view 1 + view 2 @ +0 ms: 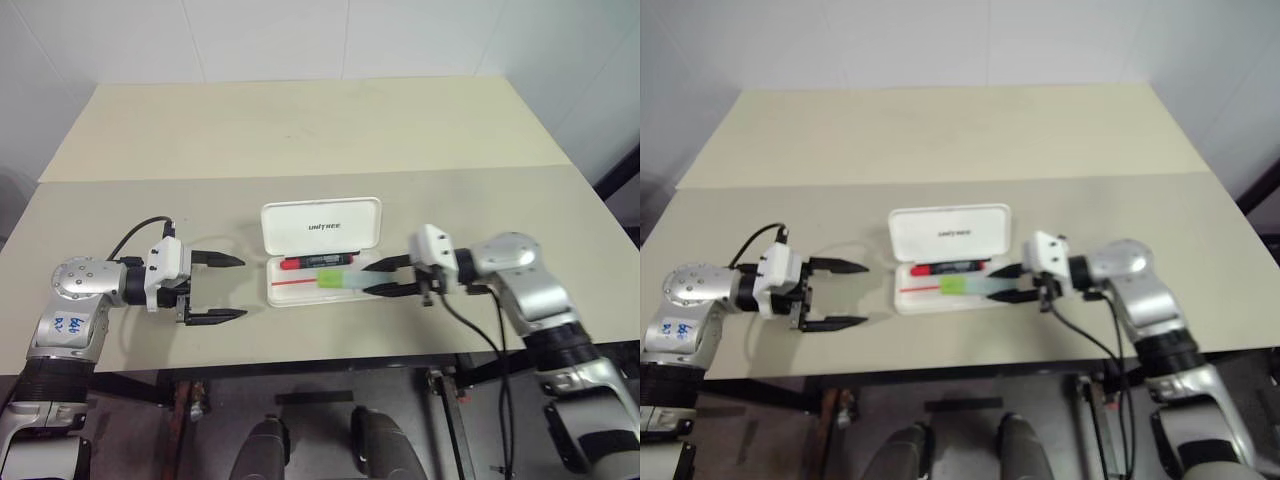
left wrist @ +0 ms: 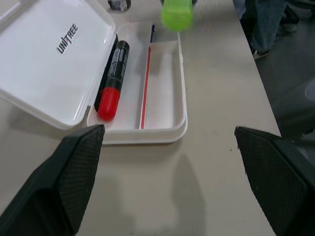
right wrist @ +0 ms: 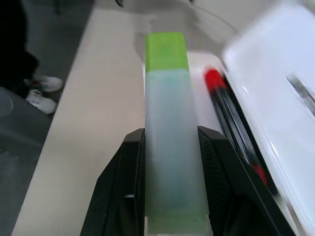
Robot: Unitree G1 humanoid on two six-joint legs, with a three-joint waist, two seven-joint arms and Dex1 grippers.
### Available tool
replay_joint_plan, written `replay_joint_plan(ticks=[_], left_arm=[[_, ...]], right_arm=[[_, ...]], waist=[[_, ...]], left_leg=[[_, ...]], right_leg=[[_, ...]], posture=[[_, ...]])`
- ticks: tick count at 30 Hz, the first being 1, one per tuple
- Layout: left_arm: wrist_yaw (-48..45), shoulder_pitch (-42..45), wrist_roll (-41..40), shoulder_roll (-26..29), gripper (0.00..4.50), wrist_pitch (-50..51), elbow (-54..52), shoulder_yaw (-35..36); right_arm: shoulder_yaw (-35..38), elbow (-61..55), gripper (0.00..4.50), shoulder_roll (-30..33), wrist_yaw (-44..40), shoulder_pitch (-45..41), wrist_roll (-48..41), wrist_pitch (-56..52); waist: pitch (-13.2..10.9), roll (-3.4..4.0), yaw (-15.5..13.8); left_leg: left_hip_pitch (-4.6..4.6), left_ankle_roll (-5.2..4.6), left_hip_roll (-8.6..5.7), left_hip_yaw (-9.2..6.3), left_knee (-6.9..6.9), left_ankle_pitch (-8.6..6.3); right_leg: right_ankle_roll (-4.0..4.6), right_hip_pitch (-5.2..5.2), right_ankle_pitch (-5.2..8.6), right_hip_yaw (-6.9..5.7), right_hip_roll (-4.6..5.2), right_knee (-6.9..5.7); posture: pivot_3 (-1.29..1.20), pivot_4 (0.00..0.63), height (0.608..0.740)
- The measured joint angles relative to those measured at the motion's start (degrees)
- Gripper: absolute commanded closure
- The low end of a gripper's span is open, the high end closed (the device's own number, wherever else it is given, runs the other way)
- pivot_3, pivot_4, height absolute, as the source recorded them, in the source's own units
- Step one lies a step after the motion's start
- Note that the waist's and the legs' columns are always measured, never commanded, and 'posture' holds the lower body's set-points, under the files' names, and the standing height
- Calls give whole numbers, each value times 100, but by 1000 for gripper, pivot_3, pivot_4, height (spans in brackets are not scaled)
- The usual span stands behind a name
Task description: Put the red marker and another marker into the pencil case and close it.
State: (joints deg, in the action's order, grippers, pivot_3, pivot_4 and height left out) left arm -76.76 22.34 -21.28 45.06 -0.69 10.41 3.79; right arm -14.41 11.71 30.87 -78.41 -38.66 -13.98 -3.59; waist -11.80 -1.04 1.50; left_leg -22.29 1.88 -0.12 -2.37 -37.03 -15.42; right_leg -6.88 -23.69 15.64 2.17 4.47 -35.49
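I should let go of the green-capped marker with my right gripper in the front half of the tray (image 1: 317,288), next to the red marker.
The white pencil case (image 1: 372,296) lies open at the table's middle, its lid (image 1: 320,226) with the dark print raised toward the back. The red marker (image 1: 318,262) lies inside along the hinge side, also seen as the red marker (image 2: 112,74). My right gripper (image 1: 372,276) is shut on the green-capped marker (image 1: 340,279), which it holds level over the case's tray, cap pointing left; the pale barrel (image 3: 171,147) sits between both fingers. My left gripper (image 1: 240,288) stands open to the left of the case, nothing between its fingers.
The beige table (image 1: 300,140) has a seam across it behind the case. The table's front edge (image 1: 300,358) lies close below the case. A person's legs and shoes (image 3: 42,91) stand past the table's side.
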Motion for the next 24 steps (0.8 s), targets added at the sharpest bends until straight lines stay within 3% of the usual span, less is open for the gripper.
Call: replay_joint_plan(ticks=[5,24], left_arm=[[46,-19,0,2,0,8,-74,12],[289,-360,-4,6,0,108,-410,86]], right_arm=[[-265,438,3380,-464,-11,-384,209,57],[-350,1635,3380,-1235,-39,-789,572,377]], waist=[[0,0,11],[0,1,26]], left_leg=[[0,1,1,-1,1,-1],[3,3,4,-1,6,-1]], right_leg=[[1,0,0,-2,-1,-1],[8,-5,4,-4,-2,-9]], posture=[[0,150,740],[0,150,740]])
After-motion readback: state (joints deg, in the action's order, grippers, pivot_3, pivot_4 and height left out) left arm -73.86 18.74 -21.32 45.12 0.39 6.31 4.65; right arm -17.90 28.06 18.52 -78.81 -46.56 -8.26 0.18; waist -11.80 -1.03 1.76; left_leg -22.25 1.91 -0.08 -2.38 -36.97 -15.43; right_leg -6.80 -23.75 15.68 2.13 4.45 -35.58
